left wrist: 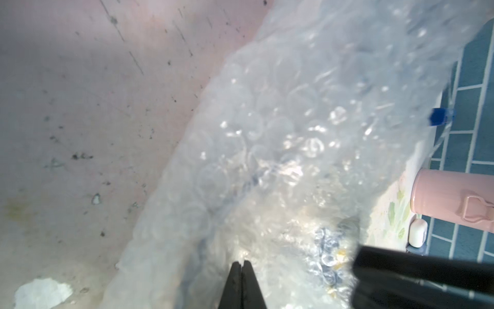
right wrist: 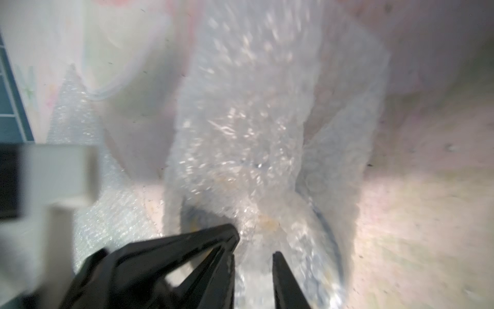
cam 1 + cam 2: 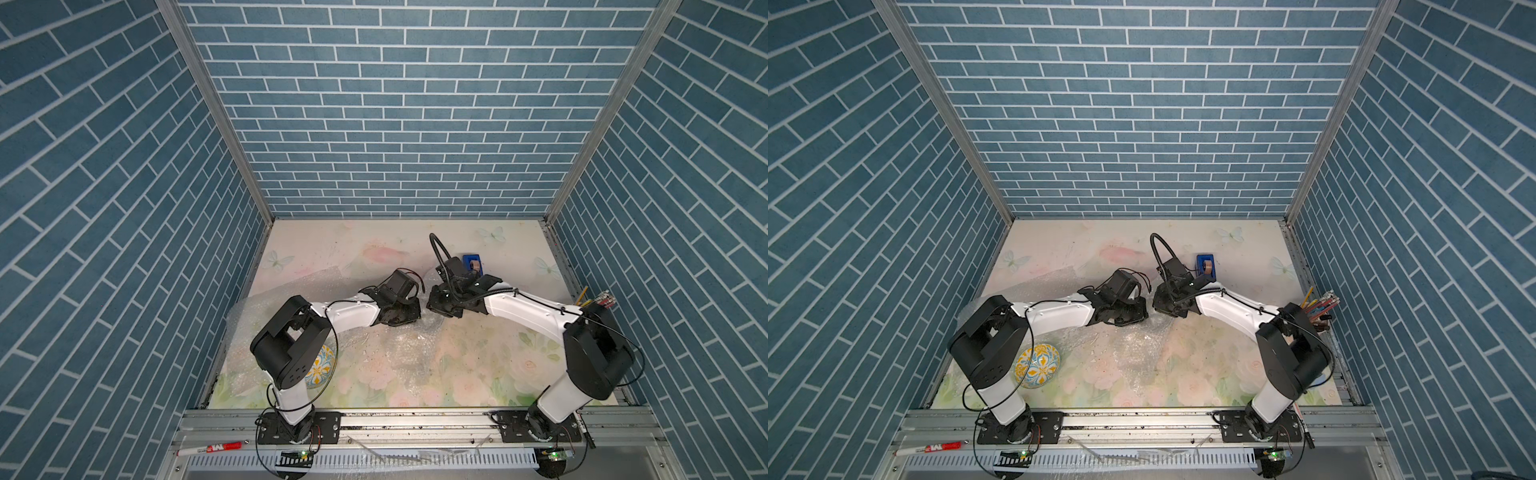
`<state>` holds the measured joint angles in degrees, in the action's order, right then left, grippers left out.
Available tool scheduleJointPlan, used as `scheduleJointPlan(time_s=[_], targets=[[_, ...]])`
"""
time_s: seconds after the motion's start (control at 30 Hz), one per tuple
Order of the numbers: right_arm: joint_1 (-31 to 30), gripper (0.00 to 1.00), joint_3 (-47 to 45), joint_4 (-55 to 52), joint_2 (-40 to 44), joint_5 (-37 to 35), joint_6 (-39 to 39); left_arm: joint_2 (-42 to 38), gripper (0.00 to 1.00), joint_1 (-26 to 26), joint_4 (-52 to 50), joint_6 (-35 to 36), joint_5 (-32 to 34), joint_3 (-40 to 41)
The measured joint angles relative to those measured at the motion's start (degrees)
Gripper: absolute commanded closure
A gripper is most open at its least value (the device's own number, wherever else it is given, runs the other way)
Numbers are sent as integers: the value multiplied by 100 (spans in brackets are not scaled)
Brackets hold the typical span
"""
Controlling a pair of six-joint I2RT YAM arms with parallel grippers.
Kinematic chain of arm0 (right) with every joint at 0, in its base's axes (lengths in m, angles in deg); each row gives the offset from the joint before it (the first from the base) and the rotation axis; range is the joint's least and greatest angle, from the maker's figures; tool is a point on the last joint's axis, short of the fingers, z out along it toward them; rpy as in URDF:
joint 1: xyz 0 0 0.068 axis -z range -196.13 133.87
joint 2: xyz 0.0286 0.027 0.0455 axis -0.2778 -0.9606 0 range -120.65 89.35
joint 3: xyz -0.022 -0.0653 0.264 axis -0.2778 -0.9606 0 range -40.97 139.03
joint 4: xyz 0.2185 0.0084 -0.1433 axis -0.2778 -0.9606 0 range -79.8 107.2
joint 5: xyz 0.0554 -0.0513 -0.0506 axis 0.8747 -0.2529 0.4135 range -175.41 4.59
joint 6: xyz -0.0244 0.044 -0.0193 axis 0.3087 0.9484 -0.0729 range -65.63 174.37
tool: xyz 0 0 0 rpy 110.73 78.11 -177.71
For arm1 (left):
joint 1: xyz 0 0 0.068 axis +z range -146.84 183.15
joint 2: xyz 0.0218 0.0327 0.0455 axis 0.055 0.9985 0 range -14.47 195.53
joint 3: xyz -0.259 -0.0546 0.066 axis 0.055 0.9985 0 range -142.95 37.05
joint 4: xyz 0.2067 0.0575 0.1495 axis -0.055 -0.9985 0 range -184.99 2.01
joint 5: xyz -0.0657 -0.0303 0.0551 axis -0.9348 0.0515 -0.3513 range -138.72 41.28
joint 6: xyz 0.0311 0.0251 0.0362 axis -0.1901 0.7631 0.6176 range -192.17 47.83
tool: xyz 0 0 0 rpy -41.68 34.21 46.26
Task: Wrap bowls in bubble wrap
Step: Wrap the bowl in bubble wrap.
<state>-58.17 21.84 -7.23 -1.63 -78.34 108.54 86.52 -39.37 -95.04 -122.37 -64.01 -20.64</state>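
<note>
A long flap of bubble wrap sticks out past the bowl, so the robot's right gripper will open, grab the flap by its far end (image 2: 265, 15) and fold it over.
The yellow-and-blue floral bowl (image 3: 1037, 365) sits bare at the front left, half hidden by the left arm in a top view (image 3: 326, 365). One bubble wrap sheet (image 3: 266, 307) lies at the left. A second bubble wrap sheet (image 1: 280, 133) is bunched at mid-table over a blue-and-yellow bowl (image 1: 330, 251), whose pattern shows faintly through it. My left gripper (image 1: 242, 263) is shut, its tips pinching a raised fold of this wrap. My right gripper (image 2: 254, 264) meets it from the other side, open, with wrap lying loose between its fingers. In both top views the wrists hide the fingertips.
A blue tape dispenser (image 3: 472, 262) stands just behind the right wrist. A pink cup (image 1: 451, 195) holding pencils (image 3: 598, 299) stands by the right wall, with a small white object (image 1: 418, 232) next to it. A marker (image 3: 210, 449) lies on the front rail.
</note>
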Motion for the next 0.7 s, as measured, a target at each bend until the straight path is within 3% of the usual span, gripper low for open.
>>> scheduleJointPlan(time_s=[0.2,0.5,0.57,0.63,0.7], targets=[[219,63,-11,-302,380,-205,-164,28,94,0,-66,0,-2,-42],[352,57,-37,-426,-706,-81,-721,28,94,0,-203,66,0,-133],[352,66,-11,-389,-824,-15,-782,33,94,0,-232,83,0,-133],[352,82,-2,-308,-894,68,-813,37,94,0,-236,105,0,-133],[343,90,-7,-186,-922,173,-769,39,93,4,-247,129,2,-140]])
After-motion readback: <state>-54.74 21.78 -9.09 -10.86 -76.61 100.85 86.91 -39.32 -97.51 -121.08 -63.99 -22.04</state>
